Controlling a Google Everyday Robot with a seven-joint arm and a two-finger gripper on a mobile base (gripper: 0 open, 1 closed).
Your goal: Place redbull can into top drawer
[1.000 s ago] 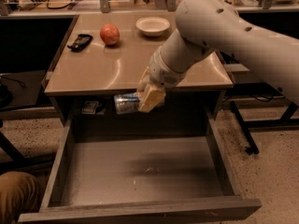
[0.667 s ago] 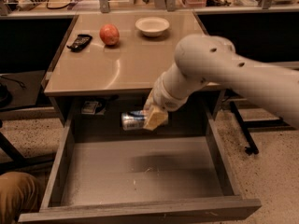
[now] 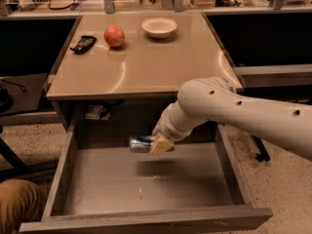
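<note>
The redbull can, now held just above the drawer's floor, will be released by my gripper, lying on its side near the middle of the open top drawer's bottom (image 3: 141, 156).
The redbull can (image 3: 140, 144) is a slim silver and blue can held on its side. My gripper (image 3: 160, 144) is shut on its right end and holds it a little above the floor of the open top drawer (image 3: 146, 184), near the drawer's back. The drawer is wide, grey and pulled far out from under the tan desk top (image 3: 146, 65). My white arm (image 3: 229, 111) reaches in from the right, over the drawer's right wall.
On the desk top lie an orange-red apple (image 3: 114, 35), a white bowl (image 3: 159, 27) and a black object (image 3: 83, 44). A small item (image 3: 93, 112) sits under the desk at the back left. A brown shape (image 3: 17, 204) is at the lower left.
My arm has lowered from over the desk edge into the drawer. The can has gone down and to the right with the gripper, deeper into the drawer.
</note>
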